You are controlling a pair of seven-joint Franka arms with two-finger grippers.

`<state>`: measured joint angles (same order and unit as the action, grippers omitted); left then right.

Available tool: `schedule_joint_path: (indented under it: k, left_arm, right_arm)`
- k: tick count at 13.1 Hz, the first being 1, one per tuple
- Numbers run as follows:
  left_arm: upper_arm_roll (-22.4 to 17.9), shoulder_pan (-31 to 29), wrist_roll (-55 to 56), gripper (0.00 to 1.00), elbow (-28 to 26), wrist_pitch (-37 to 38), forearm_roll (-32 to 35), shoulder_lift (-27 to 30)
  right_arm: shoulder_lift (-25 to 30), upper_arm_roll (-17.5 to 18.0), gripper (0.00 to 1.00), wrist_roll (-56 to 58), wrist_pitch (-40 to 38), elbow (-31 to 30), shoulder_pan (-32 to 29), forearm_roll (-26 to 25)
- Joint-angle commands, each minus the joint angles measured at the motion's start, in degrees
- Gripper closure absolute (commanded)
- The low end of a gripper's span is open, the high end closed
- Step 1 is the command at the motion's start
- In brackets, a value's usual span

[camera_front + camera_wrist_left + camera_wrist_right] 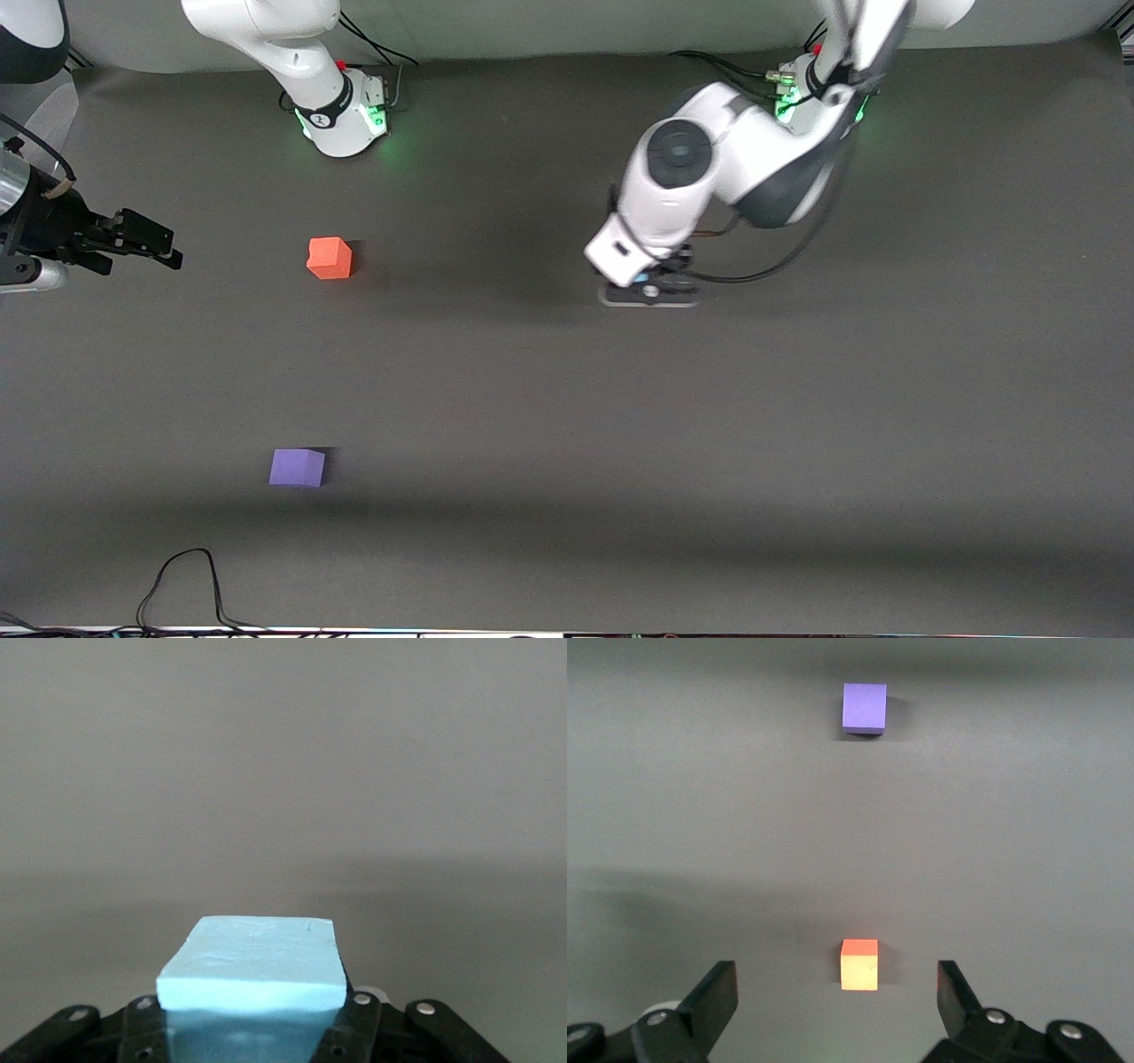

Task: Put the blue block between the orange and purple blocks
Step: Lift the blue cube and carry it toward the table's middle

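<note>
My left gripper has the blue block to set down. I need to let go of it on the bare mat a short way (570, 289) toward the orange block.
The blue block (252, 961) sits between the fingers of my left gripper (252, 1012), which is shut on it. In the front view only a sliver of the blue block (640, 278) shows under the left gripper (651, 291), low over the mat toward the left arm's end. The orange block (330, 258) rests on the mat, and the purple block (297, 467) lies nearer the front camera than it. My right gripper (159, 244) waits open at the right arm's end. Its wrist view shows the right gripper (836, 979), the orange block (859, 964) and the purple block (864, 707).
A dark grey mat (567, 399) covers the table. A black cable (190, 576) loops at the edge nearest the front camera. The left arm's bulky white elbow (709, 168) hangs over the mat near its base.
</note>
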<state>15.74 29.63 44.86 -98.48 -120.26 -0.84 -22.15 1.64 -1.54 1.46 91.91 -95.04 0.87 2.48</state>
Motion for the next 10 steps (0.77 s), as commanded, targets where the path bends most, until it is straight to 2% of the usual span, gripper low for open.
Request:
schedule_joint_path:
  k: [1, 3, 5, 8, 10]
  left_arm:
    - [-1.1, 6.8, 10.6, 0.64, 2.7, -5.8, 4.7, -8.7]
    - [-1.1, 9.4, 17.7, 0.64, 2.9, -9.8, 9.9, -14.0]
    - [-1.1, 10.8, 21.0, 0.64, 2.9, -11.4, 10.9, -17.3]
    - [-1.4, 11.0, 22.3, 0.63, 5.1, -11.4, 10.8, -19.4]
    - [-1.8, 11.0, 22.2, 0.57, 6.3, -11.4, 10.9, -20.6]
  right_arm:
    - [-0.7, -0.1, 0.00, 1.1, -0.4, 1.2, 0.3, -0.7]
    - [-1.1, -0.3, 0.00, 1.2, -0.3, 1.3, 0.2, -0.8]
    - [-1.3, -0.3, 0.00, 0.8, -0.3, 1.3, 0.3, -1.1]
    - [-1.6, -0.3, 0.00, 0.5, -0.3, 1.3, 0.3, -1.2]
    - [-1.6, -0.3, 0.00, 0.5, -0.3, 1.3, 0.3, -1.2]
